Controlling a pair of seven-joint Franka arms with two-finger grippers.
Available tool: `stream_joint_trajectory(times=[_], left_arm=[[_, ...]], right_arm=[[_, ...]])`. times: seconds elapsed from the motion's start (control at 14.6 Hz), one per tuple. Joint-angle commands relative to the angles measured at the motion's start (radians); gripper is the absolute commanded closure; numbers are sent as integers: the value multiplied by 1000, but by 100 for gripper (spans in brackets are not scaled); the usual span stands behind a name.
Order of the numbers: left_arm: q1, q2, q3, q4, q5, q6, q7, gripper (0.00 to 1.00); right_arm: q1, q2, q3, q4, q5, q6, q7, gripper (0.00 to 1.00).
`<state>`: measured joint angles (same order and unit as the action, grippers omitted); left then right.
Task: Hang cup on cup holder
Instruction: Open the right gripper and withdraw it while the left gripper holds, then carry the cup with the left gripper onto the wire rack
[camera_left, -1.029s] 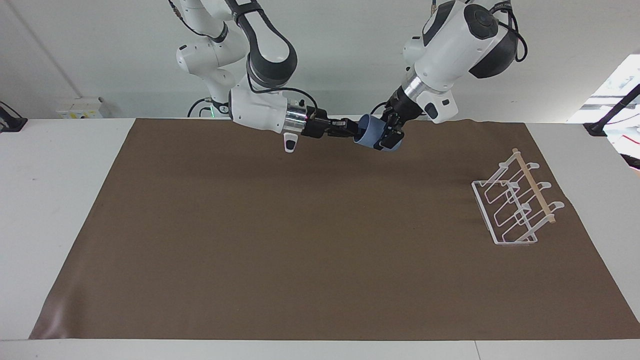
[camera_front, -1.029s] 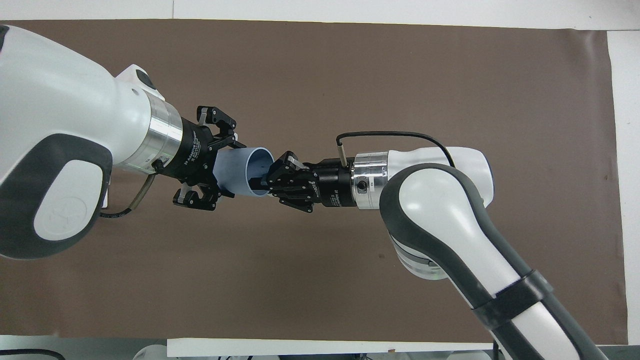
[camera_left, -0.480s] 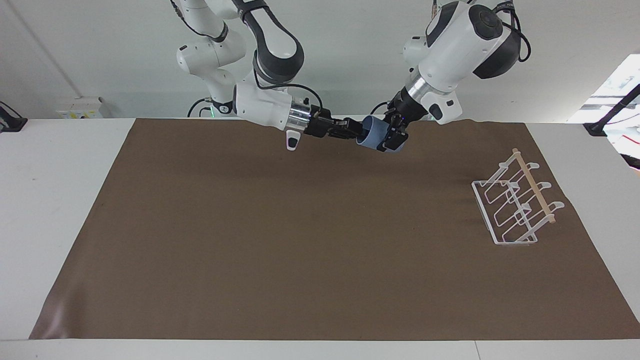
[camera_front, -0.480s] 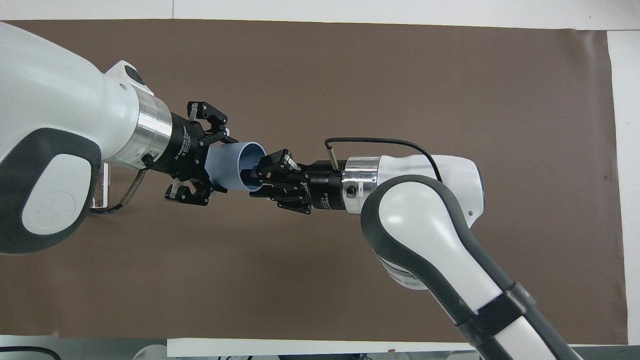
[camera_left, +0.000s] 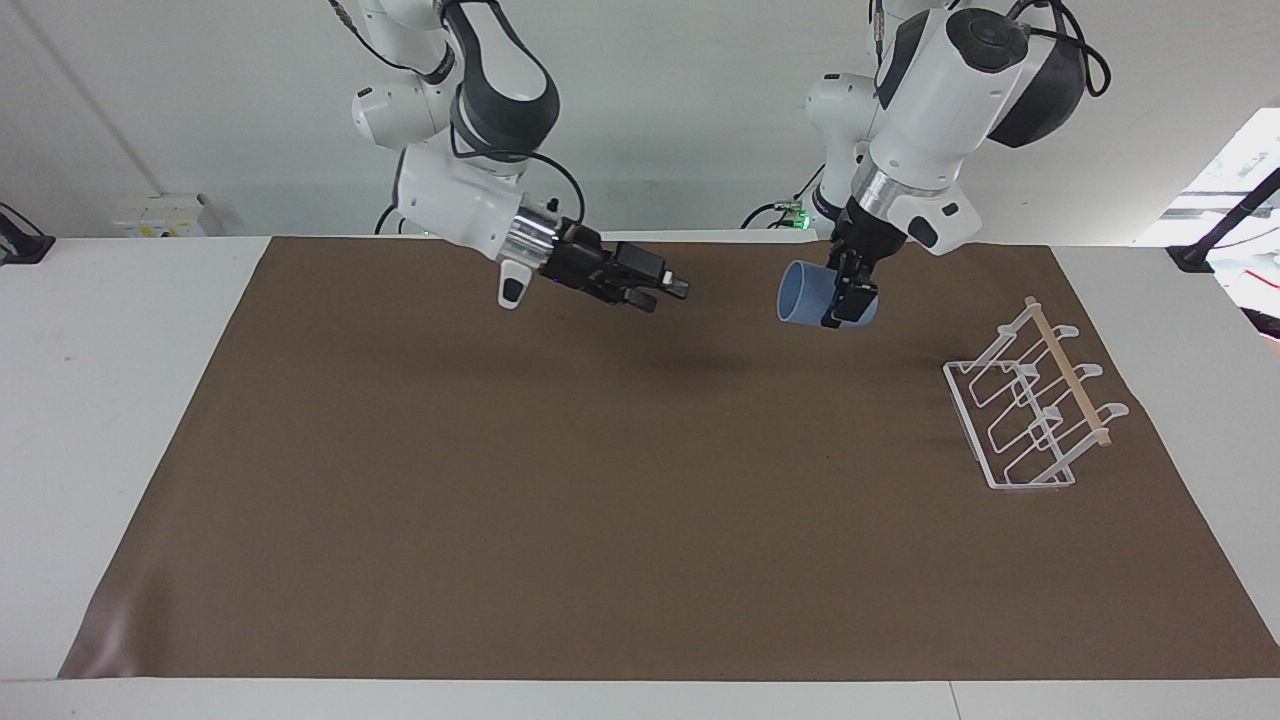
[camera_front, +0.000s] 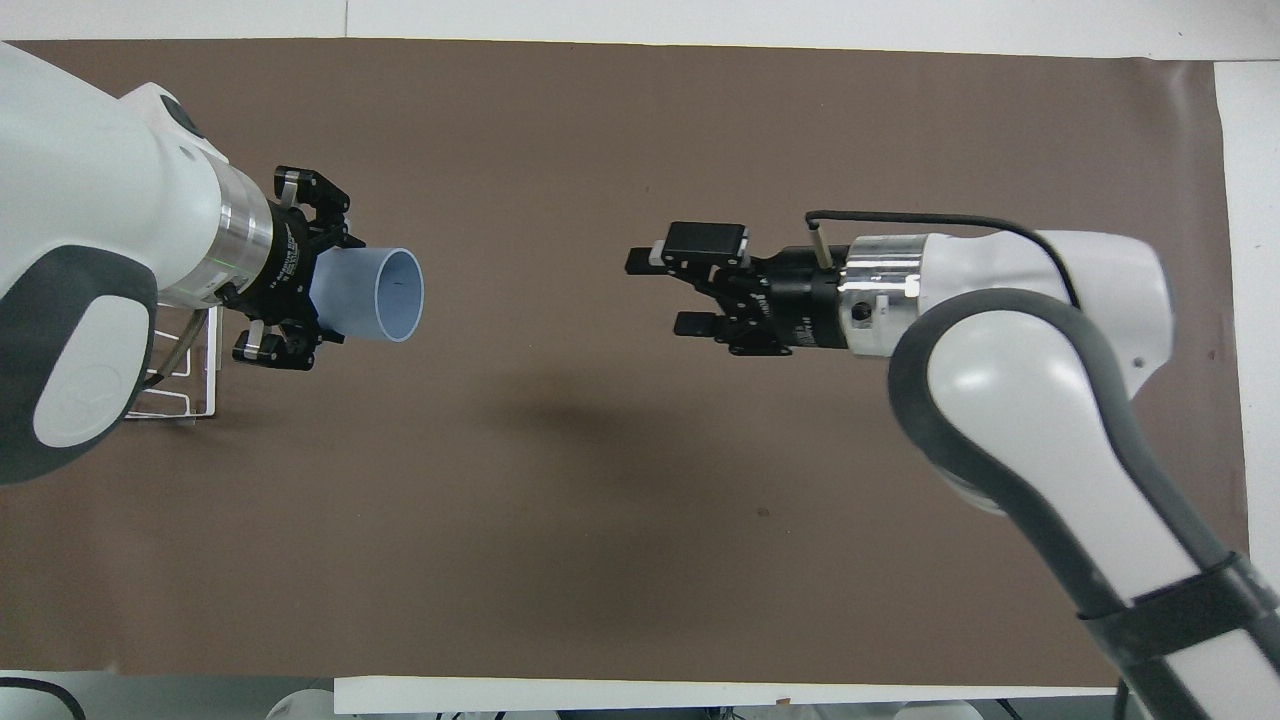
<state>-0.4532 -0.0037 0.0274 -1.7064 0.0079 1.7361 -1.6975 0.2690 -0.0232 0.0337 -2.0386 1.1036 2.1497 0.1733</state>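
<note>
Next, the left gripper releases the light-blue cup on the far end of the white cup holder (camera_front: 139, 240), over the holder's prong. The cup is on its side in the air.
The light-blue cup (camera_left: 800, 292) lies on its side in the air, held at its base by my left gripper (camera_left: 842, 297), with its open mouth toward the right arm. In the overhead view the left gripper (camera_front: 322, 292) is shut on the cup (camera_front: 380, 297) over the brown mat. The white wire cup holder (camera_left: 1030, 412) stands on the mat at the left arm's end, with nothing on it; in the overhead view only a corner of the holder (camera_front: 185, 395) shows under the left arm. My right gripper (camera_left: 665, 285) is open and empty over the mat, apart from the cup, and shows in the overhead view too (camera_front: 662, 293).
A brown mat (camera_left: 600, 480) covers most of the white table (camera_left: 120, 400). The cup holder is the only thing standing on it.
The right gripper has let go of the cup's rim and drawn back toward its own end. The left gripper has carried the cup toward the cup holder.
</note>
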Motion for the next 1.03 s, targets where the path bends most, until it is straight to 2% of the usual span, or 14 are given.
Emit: stream_joint_trajectory(times=[0.0,0.07,0.21,0.41,0.55,0.69,0.82,0.96], left_arm=[[24,-12,-4,-18,185,-18,64,100],[27,5,-4,-25,284,-39,71,100],[13,94,-6,-22,531,-72,73,100],[1,213,-6,-25,875,-139,67,100],[1,272,-4,-24,1045,-161,33,100],[14,354,-4,-10,1196,-168,-127,100],[21,407,-4,-1,1293,-216,-197,100],[22,429,-4,-16,1349,-265,-238,100]], right_arm=[[-143,-15,11,15,-331,-163,-29,0],[-168,-14,9,21,-441,-198,-58,0],[-227,-15,9,27,-647,-264,-150,0],[-293,-37,2,64,-962,-290,-225,0],[-365,-26,2,112,-1018,-336,-264,0],[-395,-24,2,159,-1069,-381,-270,0],[-389,-8,5,236,-1154,-457,-273,0],[-384,32,5,340,-1159,-566,-275,0]])
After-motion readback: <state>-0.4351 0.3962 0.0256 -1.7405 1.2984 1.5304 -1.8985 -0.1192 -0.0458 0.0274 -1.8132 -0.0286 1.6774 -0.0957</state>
